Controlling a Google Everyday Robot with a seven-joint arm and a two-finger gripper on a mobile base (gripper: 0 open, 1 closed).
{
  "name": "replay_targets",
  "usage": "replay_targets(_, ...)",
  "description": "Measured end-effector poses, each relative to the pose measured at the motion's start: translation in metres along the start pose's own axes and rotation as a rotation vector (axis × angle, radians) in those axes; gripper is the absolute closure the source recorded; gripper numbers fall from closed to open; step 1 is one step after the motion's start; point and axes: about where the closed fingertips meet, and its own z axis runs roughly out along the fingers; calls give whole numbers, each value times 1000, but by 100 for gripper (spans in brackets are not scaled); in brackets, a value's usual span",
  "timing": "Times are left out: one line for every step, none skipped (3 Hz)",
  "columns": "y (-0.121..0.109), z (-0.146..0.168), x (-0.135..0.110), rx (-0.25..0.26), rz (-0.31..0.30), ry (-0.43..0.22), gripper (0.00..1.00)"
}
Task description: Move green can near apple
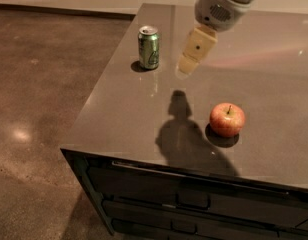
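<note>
My gripper is to go to the green can next and close around the can's upper part [148, 35], so that the can's lower part stays below my fingers.
The green can [148, 47] stands upright near the left edge of the counter, toward the back. The red apple [227, 119] with yellowish patches and a dark stem sits on the counter toward the front right, well apart from the can. My gripper [190, 61] hangs above the counter just right of the can, a short gap away and about level with it. It holds nothing that I can see. Its shadow falls on the counter between the can and the apple.
The dark counter [124, 119] has its left edge close to the can and its front edge just below the apple. Drawers [194, 204] run along the front. Bare concrete floor [39, 99] lies to the left.
</note>
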Motion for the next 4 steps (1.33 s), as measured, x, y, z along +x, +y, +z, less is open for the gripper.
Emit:
replay_targets(-38, 36, -33, 43, 113, -37, 0)
replay_targets(-76, 66, -53, 74, 217, -64, 0)
replay_targets(-108, 100, -66, 63, 291, -66, 0)
replay_targets(-120, 126, -80, 24, 316, -76, 0)
